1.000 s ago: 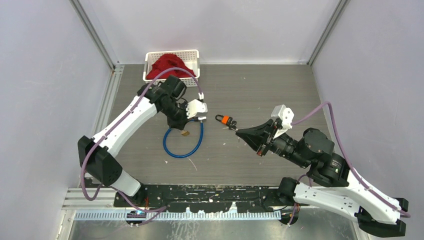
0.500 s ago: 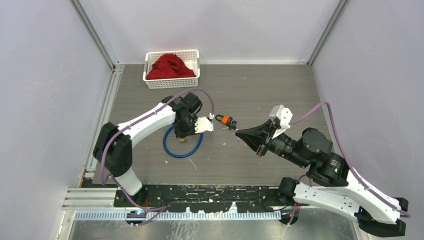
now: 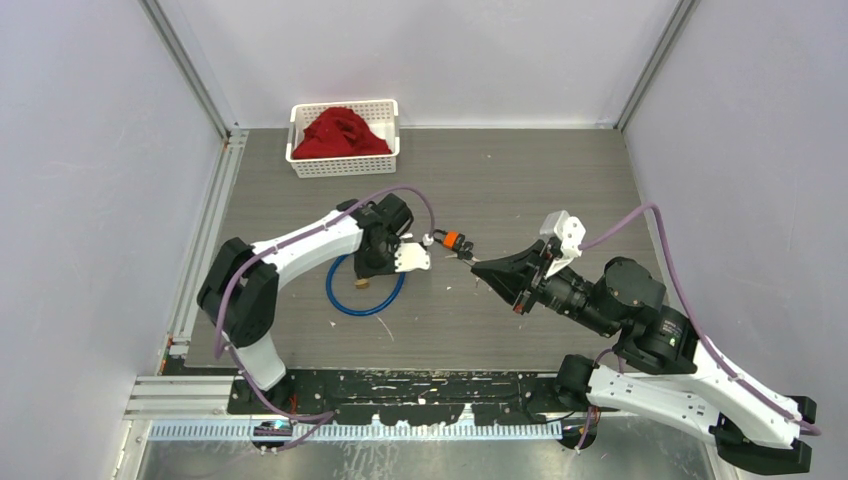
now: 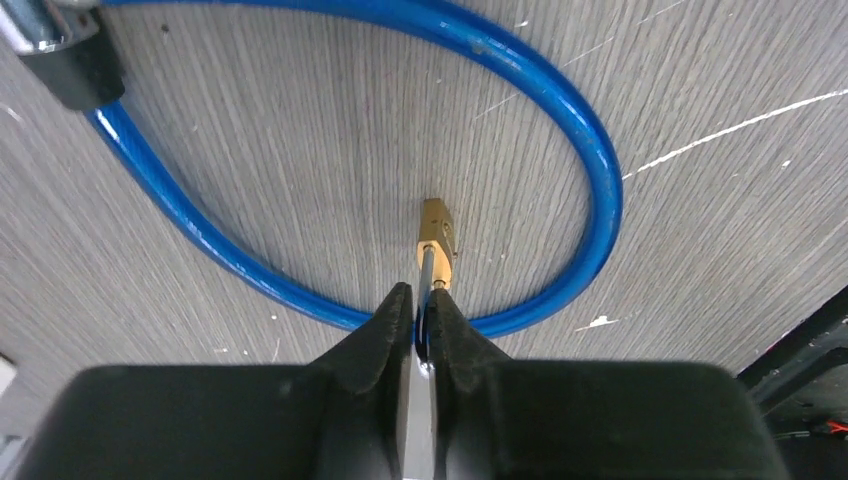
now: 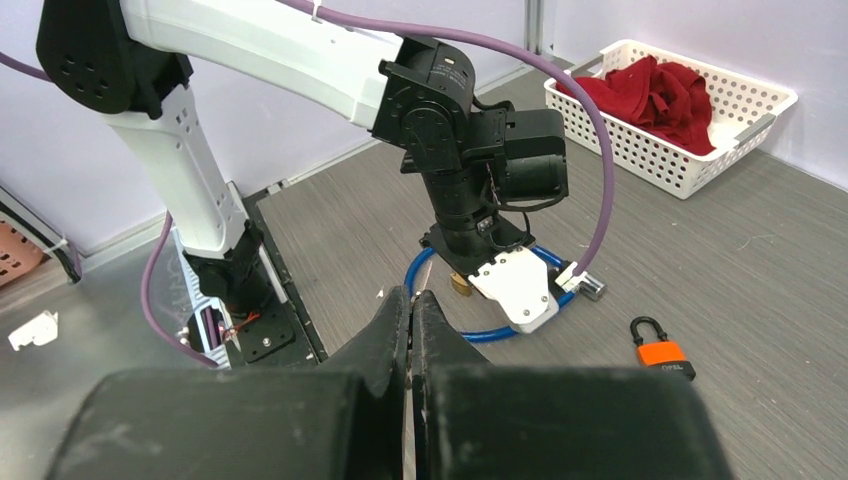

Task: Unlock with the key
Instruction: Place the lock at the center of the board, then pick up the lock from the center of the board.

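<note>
The brass lock tilts away from my left gripper's fingers, so my left gripper will open and grab the shackle (image 4: 427, 268) near the lock's body before lifting.
My left gripper (image 4: 415, 298) is shut on a key (image 4: 428, 266) whose silver blade runs into a small brass lock (image 4: 437, 232) lying inside the loop of a blue cable (image 4: 590, 150). In the top view the left gripper (image 3: 368, 270) points down over the brass lock (image 3: 362, 283) and the cable (image 3: 340, 305). An orange padlock (image 3: 451, 240) lies on the table just right of the left wrist. My right gripper (image 3: 474, 264) is shut on a thin key, and hovers right of the padlock. The padlock (image 5: 663, 355) and brass lock (image 5: 461, 285) also show in the right wrist view.
A white basket (image 3: 340, 166) with a red cloth (image 3: 338, 132) stands at the back left. The cable's black and silver end piece (image 4: 60, 50) lies at the loop's edge. Grey walls enclose the table on three sides.
My left arm has lowered its gripper almost straight down onto the brass lock inside the cable loop. The right arm and padlock have not moved.
</note>
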Robot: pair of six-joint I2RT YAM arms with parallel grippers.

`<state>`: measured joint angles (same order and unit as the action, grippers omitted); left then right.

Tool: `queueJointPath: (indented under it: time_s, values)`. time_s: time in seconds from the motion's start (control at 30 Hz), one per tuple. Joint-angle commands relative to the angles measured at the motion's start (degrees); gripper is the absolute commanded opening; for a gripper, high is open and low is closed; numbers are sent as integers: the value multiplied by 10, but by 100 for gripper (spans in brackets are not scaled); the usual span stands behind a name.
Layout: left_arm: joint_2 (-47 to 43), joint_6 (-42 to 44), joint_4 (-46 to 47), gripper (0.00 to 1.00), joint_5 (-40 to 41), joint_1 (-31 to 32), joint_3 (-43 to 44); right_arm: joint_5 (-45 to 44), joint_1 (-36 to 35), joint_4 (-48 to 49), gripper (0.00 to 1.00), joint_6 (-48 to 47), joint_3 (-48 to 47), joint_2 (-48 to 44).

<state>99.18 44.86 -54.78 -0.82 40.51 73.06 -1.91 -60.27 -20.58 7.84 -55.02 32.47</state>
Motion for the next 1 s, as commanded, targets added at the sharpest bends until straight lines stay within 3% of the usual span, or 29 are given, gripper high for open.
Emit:
queueJointPath:
  time_s: [0.0, 0.13, 0.2, 0.4, 0.97]
  values:
    - [14, -8, 26, 18, 7, 15, 1, -6, 1, 34, 1, 8, 5, -10]
    - [14, -12, 20, 51, -1, 25, 5, -6, 1, 37, 1, 7, 6, -9]
    - [18, -15, 17, 54, -2, 27, 9, -6, 1, 37, 1, 6, 5, -9]
    - [19, -15, 27, 53, 4, 23, -3, -5, 0, 36, 1, 6, 3, -11]
    - [50, 1, 63, 36, -3, -20, -45, -4, 1, 46, 1, 11, 10, -11]
